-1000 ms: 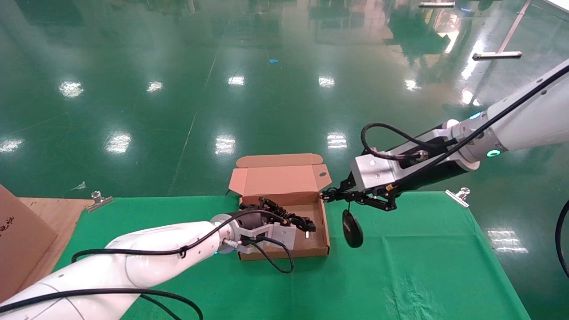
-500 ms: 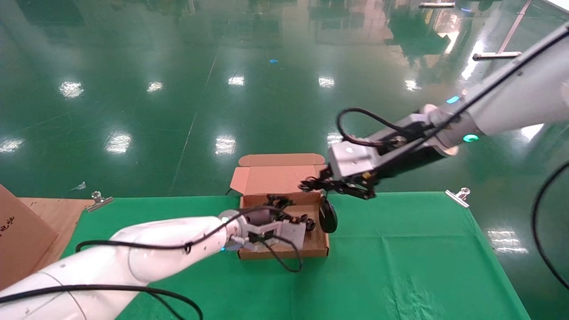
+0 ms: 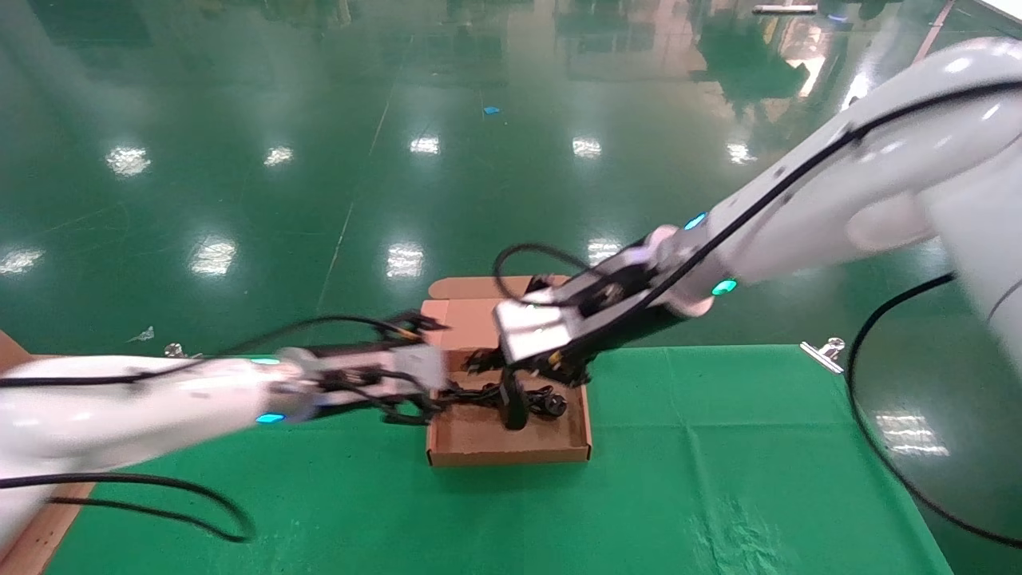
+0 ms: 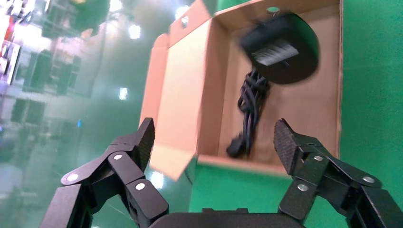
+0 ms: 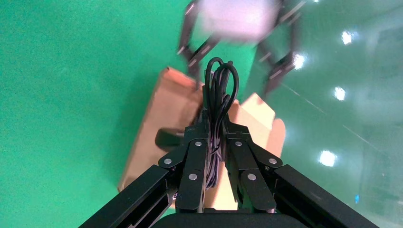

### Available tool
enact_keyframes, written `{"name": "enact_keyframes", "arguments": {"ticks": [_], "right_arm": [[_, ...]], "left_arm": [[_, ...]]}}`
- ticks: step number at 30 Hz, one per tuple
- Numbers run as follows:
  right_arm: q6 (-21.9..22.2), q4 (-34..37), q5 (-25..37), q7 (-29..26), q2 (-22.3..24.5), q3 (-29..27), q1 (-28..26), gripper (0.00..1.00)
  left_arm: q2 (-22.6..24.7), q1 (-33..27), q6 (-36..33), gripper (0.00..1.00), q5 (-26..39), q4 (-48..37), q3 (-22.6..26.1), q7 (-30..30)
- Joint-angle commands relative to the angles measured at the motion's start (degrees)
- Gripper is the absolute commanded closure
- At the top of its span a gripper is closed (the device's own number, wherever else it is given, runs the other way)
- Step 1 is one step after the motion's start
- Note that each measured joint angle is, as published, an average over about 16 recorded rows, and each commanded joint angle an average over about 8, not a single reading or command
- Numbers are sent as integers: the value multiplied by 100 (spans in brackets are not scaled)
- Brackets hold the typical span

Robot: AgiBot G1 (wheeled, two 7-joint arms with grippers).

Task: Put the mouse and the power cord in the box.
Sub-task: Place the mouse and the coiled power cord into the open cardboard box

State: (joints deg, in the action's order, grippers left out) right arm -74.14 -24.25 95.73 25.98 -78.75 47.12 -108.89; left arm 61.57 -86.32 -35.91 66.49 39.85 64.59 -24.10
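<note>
My right gripper needs to put the mouse down between the power cord and the box's front side (image 3: 505, 426) (image 5: 162, 135).
The brown box (image 3: 511, 457) lies open on the green cloth, its lid (image 3: 467, 313) standing behind it. The coiled black power cord (image 3: 473, 393) (image 4: 250, 107) rests inside. My right gripper (image 3: 531, 374) (image 5: 215, 126) hovers over the box, shut on the looped cable (image 5: 219, 85) of the mouse. The black mouse (image 3: 515, 409) (image 4: 280, 47) hangs below it, above the box, white label showing. My left gripper (image 3: 437, 382) (image 4: 214, 137) is open and holds nothing, just outside the box's left wall.
The green cloth (image 3: 718, 463) covers the table and is held by a metal clip (image 3: 822, 351) at the back right edge. Bare wood (image 3: 40, 535) shows at the left. Shiny green floor lies beyond.
My right arm swung left and carried the dangling mouse from beside the box to over it. My left gripper let go of the power cord and drew back left out of the box.
</note>
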Motion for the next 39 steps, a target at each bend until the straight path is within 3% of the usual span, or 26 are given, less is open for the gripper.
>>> {"name": "enact_keyframes", "arguments": {"ticks": [1, 9, 11, 12, 17, 20, 33, 39], "right_arm": [[108, -353, -102, -247, -10, 172, 164, 100], [1904, -1086, -505, -769, -11, 1060, 822, 100], [2277, -1136, -558, -838, -9, 1297, 959, 93], [2426, -1142, -577, -869, -7, 1420, 1019, 85], [2866, -1098, -640, -984, 1, 1881, 1237, 22], [2993, -1077, -676, -1021, 4, 2011, 1314, 0], [2893, -1085, -695, -1020, 35, 1919, 1295, 0], [2627, -1336, -1000, -1192, 318, 1587, 1519, 0]], "left_arm": [[-368, 53, -261, 0, -351, 173, -225, -112], [-974, 479, -1210, 0, -1442, -258, -1015, -1364], [-980, 529, -1430, 0, -1607, -531, -1135, -1648], [-967, 542, -1528, 0, -1680, -682, -1187, -1773], [-889, 572, -1840, 0, -1941, -1269, -1371, -2148], [-866, 589, -1907, 0, -2036, -1449, -1436, -2225], [-851, 579, -1886, 0, -1989, -1366, -1414, -2169], [-962, 694, -2070, 0, -2015, -1073, -1621, -1823]]}}
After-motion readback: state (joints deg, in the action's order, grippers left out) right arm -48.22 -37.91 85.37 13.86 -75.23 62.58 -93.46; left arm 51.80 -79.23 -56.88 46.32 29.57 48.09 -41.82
